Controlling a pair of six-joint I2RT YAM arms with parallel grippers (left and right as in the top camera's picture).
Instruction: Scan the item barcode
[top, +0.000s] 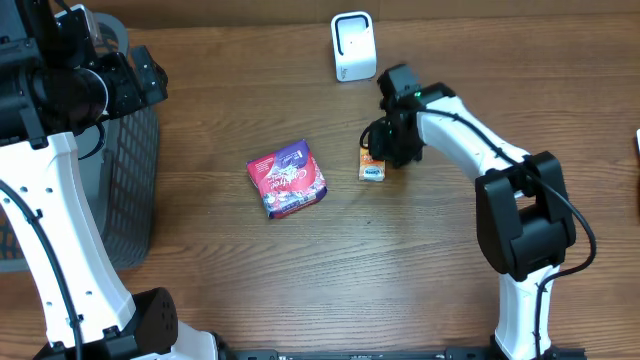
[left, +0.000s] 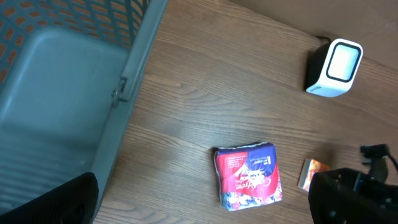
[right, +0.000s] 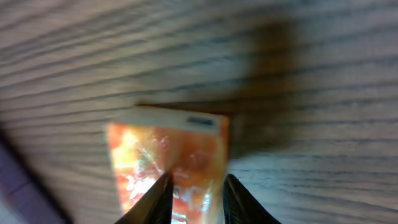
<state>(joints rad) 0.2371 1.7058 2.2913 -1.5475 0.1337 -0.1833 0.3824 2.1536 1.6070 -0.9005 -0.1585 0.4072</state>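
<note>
One finger of my right gripper hangs past the orange packet's side edge, so next I open and pinch the orange packet's middle (right: 165, 163) before lifting it.
A small orange packet (top: 372, 165) lies flat on the wooden table, left of my right arm. My right gripper (top: 386, 150) hangs just over it. In the right wrist view the gripper (right: 196, 177) has its two dark fingers a little apart above the packet (right: 165, 146), which still rests on the wood. A red and purple pack (top: 287, 178) lies further left; the left wrist view shows it as well (left: 247, 175). The white scanner (top: 352, 46) stands at the back. My left gripper (top: 150, 78) is held high over the basket, wide open and empty (left: 205, 211).
A grey plastic basket (top: 135, 190) stands at the table's left edge, below my left arm (left: 134, 59). The scanner (left: 336, 65) faces the table from the far side. Bare wood lies between the red pack and the front edge.
</note>
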